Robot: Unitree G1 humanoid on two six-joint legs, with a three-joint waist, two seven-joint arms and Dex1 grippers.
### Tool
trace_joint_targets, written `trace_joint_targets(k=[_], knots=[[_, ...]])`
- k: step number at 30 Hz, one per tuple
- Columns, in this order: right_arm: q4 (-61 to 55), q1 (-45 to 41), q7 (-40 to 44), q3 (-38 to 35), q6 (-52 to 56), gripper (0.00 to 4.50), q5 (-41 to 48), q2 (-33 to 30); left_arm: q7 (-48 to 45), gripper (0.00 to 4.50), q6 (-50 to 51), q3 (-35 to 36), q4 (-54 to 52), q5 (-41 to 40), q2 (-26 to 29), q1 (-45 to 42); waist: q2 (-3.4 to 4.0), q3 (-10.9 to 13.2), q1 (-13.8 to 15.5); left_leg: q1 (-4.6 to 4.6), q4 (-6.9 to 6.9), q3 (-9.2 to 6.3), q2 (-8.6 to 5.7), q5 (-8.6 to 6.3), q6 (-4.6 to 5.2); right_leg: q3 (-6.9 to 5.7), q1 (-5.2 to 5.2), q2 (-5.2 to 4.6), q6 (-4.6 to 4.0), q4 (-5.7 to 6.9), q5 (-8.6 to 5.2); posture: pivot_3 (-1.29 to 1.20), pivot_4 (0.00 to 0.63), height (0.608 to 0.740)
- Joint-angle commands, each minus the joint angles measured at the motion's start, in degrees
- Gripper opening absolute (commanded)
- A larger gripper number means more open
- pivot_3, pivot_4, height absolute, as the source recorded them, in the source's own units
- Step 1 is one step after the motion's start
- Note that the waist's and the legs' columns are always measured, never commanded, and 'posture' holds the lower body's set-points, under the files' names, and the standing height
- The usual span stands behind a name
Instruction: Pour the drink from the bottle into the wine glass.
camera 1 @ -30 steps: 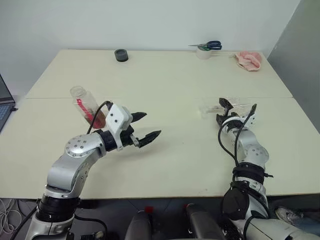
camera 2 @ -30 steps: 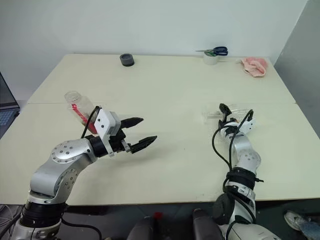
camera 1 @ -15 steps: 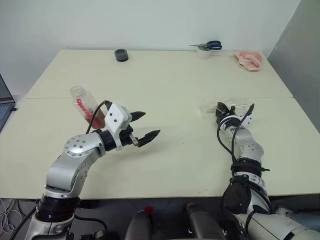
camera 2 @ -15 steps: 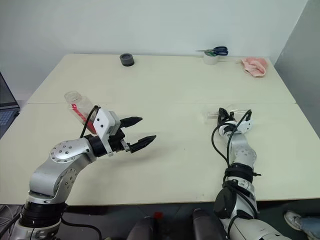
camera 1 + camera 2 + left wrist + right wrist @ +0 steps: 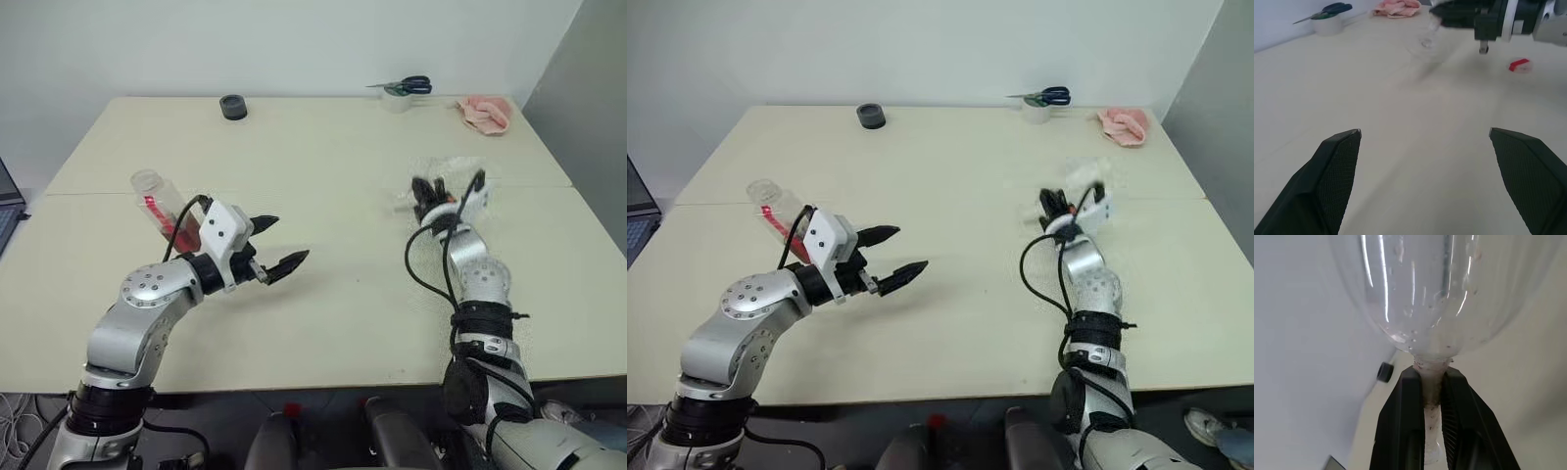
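The robot's right gripper needs to set the wine glass down on the bare table just off the left gripper's fingertips (image 5: 321, 245). The glass is now up off the table.
The bottle (image 5: 168, 213) stands upright on the table behind my left wrist, its mouth uncapped and a little reddish drink (image 5: 188, 235) in its lower end. My left gripper (image 5: 292, 237) hangs open just in front of it with nothing between its fingers. On the right, the clear wine glass (image 5: 1449, 293) is up off the table, with my right gripper (image 5: 1432, 374) shut on its thin stem just below the bowl. From the head views the glass bowl (image 5: 1084, 177) shows faintly past the right gripper (image 5: 428, 191).
A black tape roll (image 5: 233, 107) sits at the table's far edge. Scissors on a white roll (image 5: 400, 93) and a pink cloth (image 5: 485, 113) lie at the far right. A small red piece (image 5: 1519, 65) rests on the table near the right arm.
My right gripper closed on the glass stem, rolled its wrist and lifted the glass up off the table. The left arm and bottle stayed where they were.
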Motion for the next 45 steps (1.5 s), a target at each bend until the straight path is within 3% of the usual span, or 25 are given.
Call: trace_joint_targets(k=[1, 5, 12, 25, 37, 38, 40, 45], knots=[[-9.2, 0.9, 10.3, 16.6, -5.8, 0.16, -13.9, -3.6, 0.1, 4.5, 0.1, 3.9, -2.1, -2.0, 0.7, 0.9, -0.03, 0.0, 0.0, 0.03, -0.04, 0.0, 0.01, 0.0, 0.0, -0.01, 0.01, 0.0, -0.01, -0.01, -0.01, 0.0, 0.15, 0.74], [-8.7, 4.8, 16.8, 27.1, -15.6, 0.16, -24.4, -4.4, -0.3, 4.5, 1.2, 7.2, -2.8, -5.2, 0.9, 2.0, -0.17, -0.1, 0.2, 0.15, -0.28, -0.04, 0.03, 0.0, -0.01, -0.09, 0.07, -0.01, -0.12, -0.04, -0.09, 0.0, 0.15, 0.74], [6.9, 8.2, 22.6, 31.0, -32.6, 0.16, -33.7, -2.7, 0.5, 4.5, 3.3, 13.0, -7.4, -11.5, 0.9, 7.2, -0.2, -0.1, 0.6, 0.1, -0.15, 0.05, -0.12, 0.01, -0.02, -0.08, 0.11, -0.28, -0.22, -0.07, -0.03, 0.0, 0.15, 0.74], [26.7, 3.5, 22.8, 28.4, -42.8, 0.16, -39.5, 2.5, 2.2, 4.5, 7.7, 17.0, -14.9, -17.5, 3.5, 17.0, -0.23, -0.1, 0.1, 0.26, -0.14, -0.05, 0.0, 0.02, -0.02, -0.09, 0.17, -0.07, -0.22, 0.04, -0.03, 0.0, 0.15, 0.74], [30.7, 2.9, 23.0, 27.5, -43.7, 0.16, -41.7, 2.0, 3.3, 4.5, 7.2, 16.5, -14.4, -16.6, 4.0, 17.3, -0.25, -0.1, 0.1, 0.33, -0.09, -0.06, 0.01, 0.02, -0.03, -0.09, 0.25, -0.06, -0.23, 0.07, -0.02, 0.0, 0.15, 0.74], [30.7, 2.9, 23.0, 27.3, -43.6, 0.87, -41.6, 2.0, 3.4, 4.5, 7.0, 16.4, -14.3, -16.3, 4.1, 17.2, -0.25, -0.1, 0.1, 0.33, -0.09, -0.06, 0.01, 0.02, -0.03, -0.09, 0.26, -0.06, -0.22, 0.07, -0.02, 0.0, 0.15, 0.74], [30.5, 2.9, 22.9, 27.0, -43.4, 1.4, -41.7, 1.9, 3.5, 4.5, 6.6, 16.2, -13.9, -15.8, 4.1, 17.0, -0.27, -0.1, 0.1, 0.34, -0.09, -0.06, 0.01, 0.02, -0.03, -0.09, 0.26, -0.06, -0.22, 0.07, -0.02, 0.0, 0.15, 0.74], [27.2, 3.4, 24.1, 26.8, -42.3, 3.27, -41.4, 1.3, 3.2, 4.5, 6.5, 15.7, -13.0, -15.1, 4.3, 16.2, -0.26, -0.1, 0.2, 0.27, -0.1, -0.06, 0.0, 0.02, -0.03, -0.09, 0.2, -0.06, -0.29, 0.05, 0.01, 0.0, 0.15, 0.74]])
